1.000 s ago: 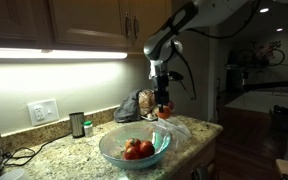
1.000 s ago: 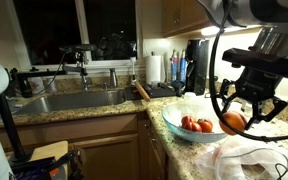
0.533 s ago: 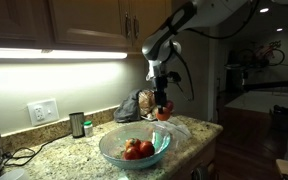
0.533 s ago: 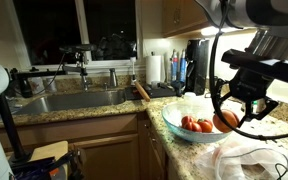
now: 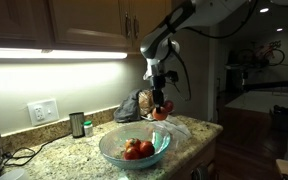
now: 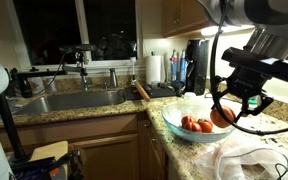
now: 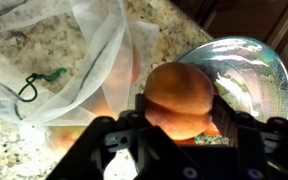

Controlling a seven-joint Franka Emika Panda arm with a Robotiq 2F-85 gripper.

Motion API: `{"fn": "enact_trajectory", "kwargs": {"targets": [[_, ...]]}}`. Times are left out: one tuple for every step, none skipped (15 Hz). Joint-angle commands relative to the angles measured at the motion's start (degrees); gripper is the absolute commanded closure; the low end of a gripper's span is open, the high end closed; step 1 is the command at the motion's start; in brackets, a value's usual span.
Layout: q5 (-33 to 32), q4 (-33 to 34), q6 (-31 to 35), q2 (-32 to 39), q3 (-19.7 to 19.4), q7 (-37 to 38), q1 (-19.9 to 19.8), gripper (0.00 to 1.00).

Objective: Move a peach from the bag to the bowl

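Next, my gripper lets go of the peach inside the clear glass bowl (image 5: 147, 135) beside the red fruits, toward the mesh bag.
My gripper (image 7: 179, 125) is shut on an orange-red peach (image 7: 179, 95) and holds it in the air. In both exterior views the peach (image 5: 160, 111) (image 6: 222, 117) hangs just past the rim of the clear glass bowl (image 5: 134, 147) (image 6: 190, 122), between bowl and bag. The bowl holds a few red fruits (image 5: 136, 149) (image 6: 194, 125). The white mesh bag (image 7: 59, 50) (image 6: 246, 158) lies on the granite counter beside the bowl, with more fruit showing through it (image 7: 109, 100). The bowl also shows in the wrist view (image 7: 249, 75).
A dark crumpled bag (image 5: 134, 104) and a small cup (image 5: 77, 124) stand at the wall. A sink (image 6: 79, 101) with faucet, a paper towel roll (image 6: 155, 68) and bottles (image 6: 179, 72) are on the far counter. The counter edge (image 5: 199, 145) is close by.
The gripper with the peach has moved a little towards the bowl. Bowl and bag have not moved.
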Motion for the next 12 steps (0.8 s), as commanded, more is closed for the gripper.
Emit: {"fn": "enact_trajectory", "kwargs": {"targets": [[1.43, 1.86, -0.37, 0.88, 0.46, -1.61, -0.74, 0.59], [1.56, 2.21, -0.40, 1.18, 0.53, -1.83, -0.80, 0.59], [1.73, 2.57, -0.40, 1.59, 0.60, -2.06, -0.85, 0.59], [1.83, 2.96, -0.30, 2.02, 0.66, -2.29, -0.88, 0.59], [2.02, 3.30, -0.29, 2.45, 0.77, -2.70, -0.96, 0.59], [2.14, 3.66, -0.30, 2.82, 0.85, -2.87, -0.97, 0.59], [2.28, 3.98, -0.22, 3.16, 0.92, -3.14, -1.00, 0.59], [2.41, 4.37, -0.24, 3.56, 1.02, -3.53, -1.05, 0.59], [2.60, 4.70, -0.27, 3.93, 1.12, -3.87, -1.09, 0.59], [2.67, 5.13, -0.35, 4.30, 1.21, -3.96, -1.05, 0.59], [2.68, 5.42, -0.33, 4.62, 1.29, -4.11, -1.00, 0.59], [2.61, 5.65, -0.34, 4.92, 1.45, -4.25, -0.88, 0.59]]}}
